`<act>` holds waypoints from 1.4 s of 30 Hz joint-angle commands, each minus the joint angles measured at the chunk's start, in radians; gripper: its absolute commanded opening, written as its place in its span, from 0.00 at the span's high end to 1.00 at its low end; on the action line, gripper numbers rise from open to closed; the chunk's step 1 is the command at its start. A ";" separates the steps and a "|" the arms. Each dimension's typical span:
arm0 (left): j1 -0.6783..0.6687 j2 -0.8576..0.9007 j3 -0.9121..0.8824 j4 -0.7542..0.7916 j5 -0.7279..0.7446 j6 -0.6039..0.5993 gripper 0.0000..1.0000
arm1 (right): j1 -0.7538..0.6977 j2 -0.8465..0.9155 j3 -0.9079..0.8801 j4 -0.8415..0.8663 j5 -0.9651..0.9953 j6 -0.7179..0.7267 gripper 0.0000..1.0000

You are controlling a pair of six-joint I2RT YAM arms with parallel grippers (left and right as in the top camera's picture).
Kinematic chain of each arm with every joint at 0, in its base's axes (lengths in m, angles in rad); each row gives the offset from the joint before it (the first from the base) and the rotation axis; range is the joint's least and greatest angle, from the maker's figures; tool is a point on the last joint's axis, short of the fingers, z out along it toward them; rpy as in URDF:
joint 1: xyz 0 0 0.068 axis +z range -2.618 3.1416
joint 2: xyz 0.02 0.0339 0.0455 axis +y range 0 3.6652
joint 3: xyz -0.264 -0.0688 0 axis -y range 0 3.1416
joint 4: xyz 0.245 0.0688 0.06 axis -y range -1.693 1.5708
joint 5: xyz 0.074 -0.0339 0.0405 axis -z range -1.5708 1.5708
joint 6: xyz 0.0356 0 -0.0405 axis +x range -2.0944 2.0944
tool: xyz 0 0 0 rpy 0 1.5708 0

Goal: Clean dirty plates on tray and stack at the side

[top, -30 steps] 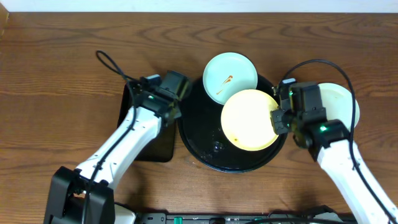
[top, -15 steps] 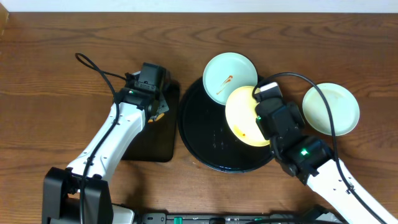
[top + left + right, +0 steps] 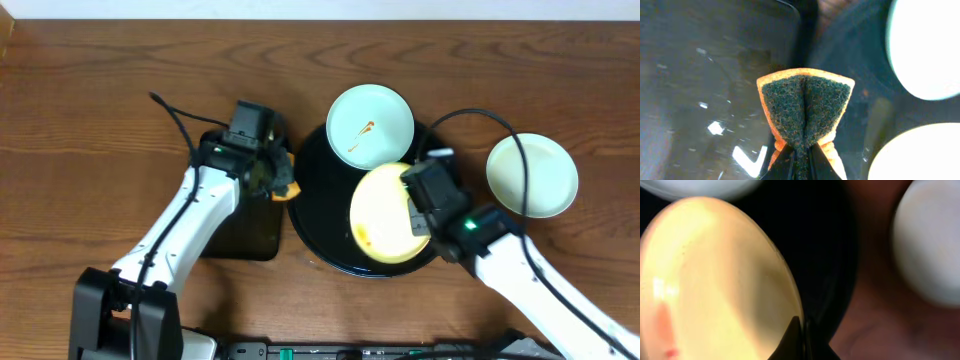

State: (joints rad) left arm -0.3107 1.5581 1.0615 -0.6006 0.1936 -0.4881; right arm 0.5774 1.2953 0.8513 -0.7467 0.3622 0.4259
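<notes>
Orange smear remains on the yellow plate; my right gripper needs to retake the plate's rim (image 3: 424, 238) to steady it on the round tray for scrubbing.
The round black tray (image 3: 325, 215) holds a pale yellow plate (image 3: 383, 217) with an orange smear at its lower left, and a pale blue plate (image 3: 370, 125) with a brown smear rests on its far rim. My right gripper (image 3: 425, 212) is shut on the yellow plate's right rim (image 3: 765, 275) and holds it tilted. A second pale blue plate (image 3: 532, 175) lies on the table to the right. My left gripper (image 3: 280, 180) is shut on an orange sponge with a dark green scrub face (image 3: 805, 107), just left of the tray's rim.
A smaller black rectangular tray (image 3: 245, 225) lies left of the round tray, under my left arm. Cables loop over the table behind both arms. The table's front edge carries dark equipment.
My left gripper has swung from the rectangular tray toward the round tray's left rim with the sponge. My right gripper has carried the yellow plate down and left, tilting it.
</notes>
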 commanded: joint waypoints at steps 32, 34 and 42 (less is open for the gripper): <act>-0.539 0.236 -0.013 0.038 -0.296 -0.478 0.93 | -0.008 0.246 0.003 0.022 -0.127 0.362 0.99; -0.539 0.239 -0.013 0.038 -0.299 -0.479 0.93 | -0.009 0.246 0.003 0.031 -0.127 0.359 0.91; -0.539 0.239 -0.013 0.037 -0.304 -0.478 0.92 | -0.093 0.246 0.003 0.158 -0.270 0.155 0.71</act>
State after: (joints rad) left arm -0.8455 1.7775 1.0523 -0.5640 -0.0822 -0.9504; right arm 0.5339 1.5436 0.8490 -0.6159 0.1894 0.6968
